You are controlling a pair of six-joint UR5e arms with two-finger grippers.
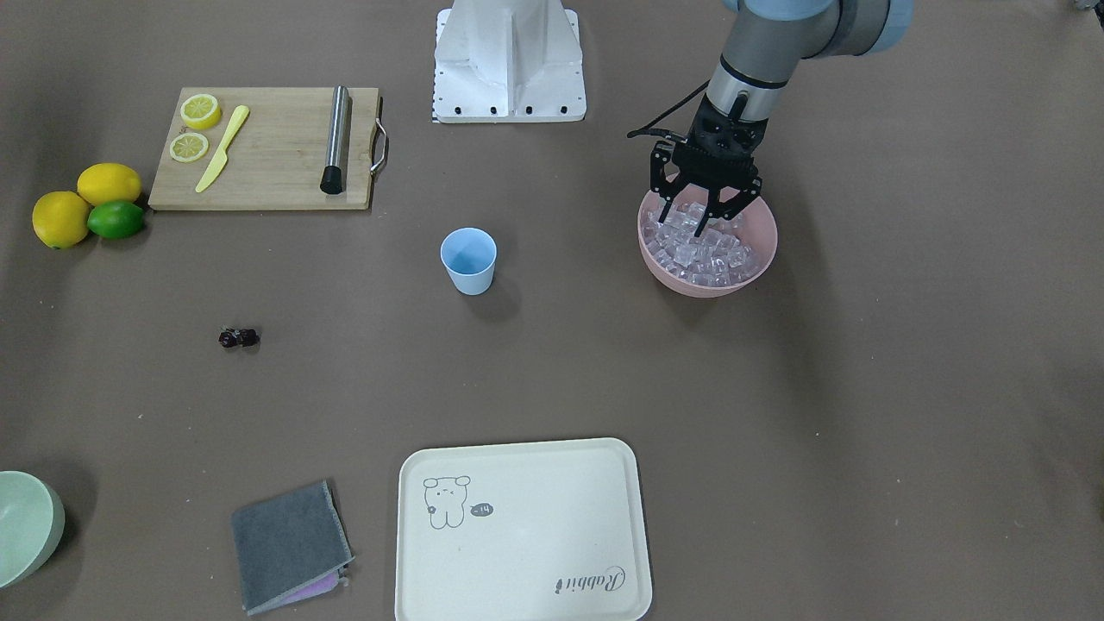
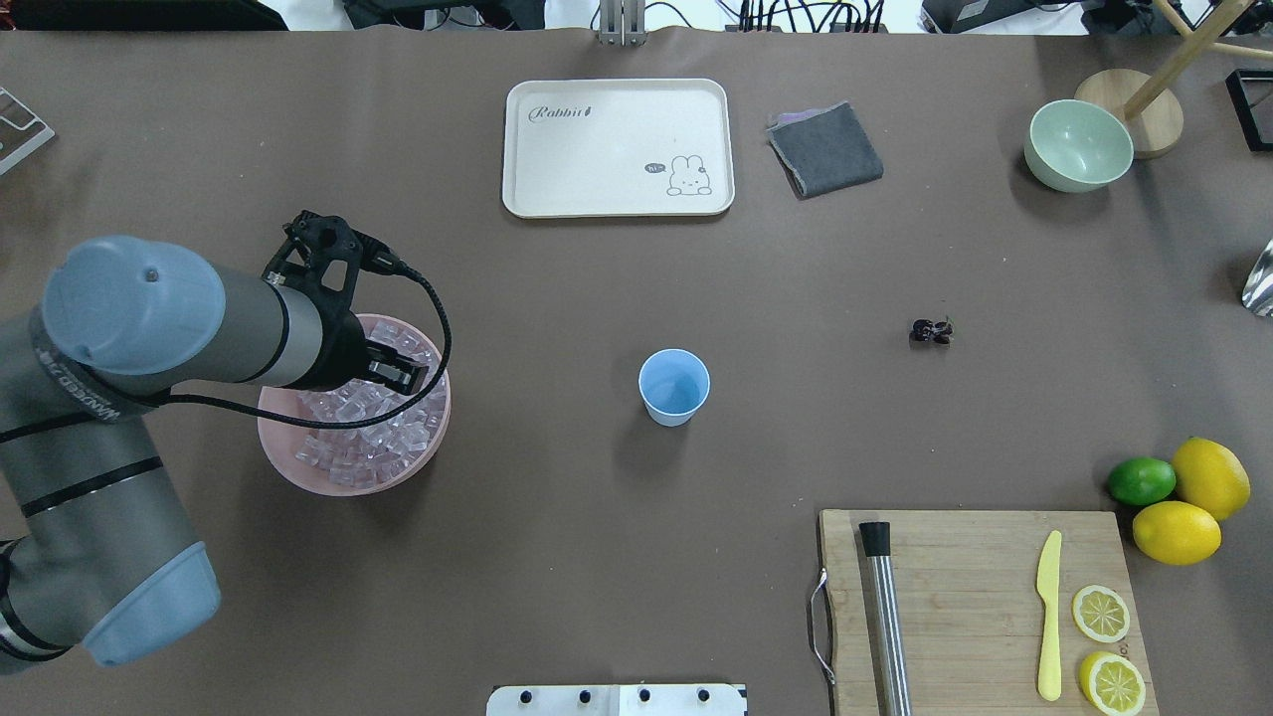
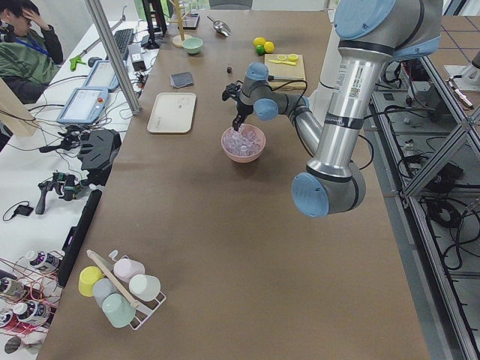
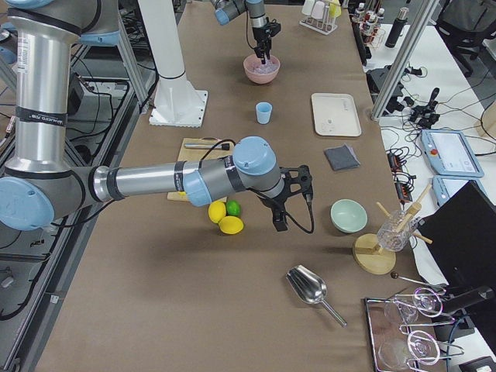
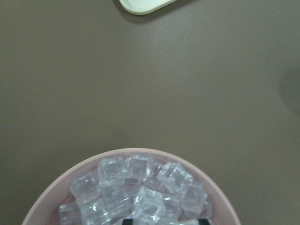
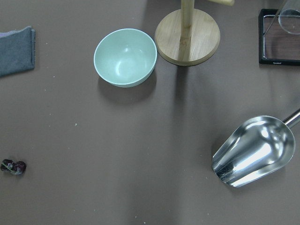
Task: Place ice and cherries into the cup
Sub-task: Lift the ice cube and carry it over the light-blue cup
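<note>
Next, I release the ice with my left gripper inside the light blue cup [image 1: 470, 260], between the pink bowl and the cherries.
The ice [image 1: 703, 252] is a heap of clear cubes in a pink bowl [image 1: 707, 288]. My left gripper [image 1: 683, 226] hangs over the bowl's robot-side half, closed on an ice cube, with its fingertips above the cubes. The left wrist view shows the ice [image 5: 136, 187] with both tips around the ice cube at the bottom edge. The light blue cup [image 1: 468, 260] stands upright mid-table and looks empty. The cherries [image 1: 239, 338] lie on the table on the cup's other side. My right gripper [image 4: 279, 221] shows only in the exterior right view, beyond the lemons; I cannot tell whether it is open or shut.
A cream tray [image 1: 517, 535] and a grey cloth [image 1: 289, 543] lie at the operators' edge. A cutting board [image 1: 267, 164] holds lemon slices, a yellow knife and a metal rod. Lemons and a lime [image 1: 86, 207] sit beside it. A green bowl [image 6: 125, 57], a wooden stand [image 6: 187, 37] and a metal scoop [image 6: 255, 152] lie under the right wrist.
</note>
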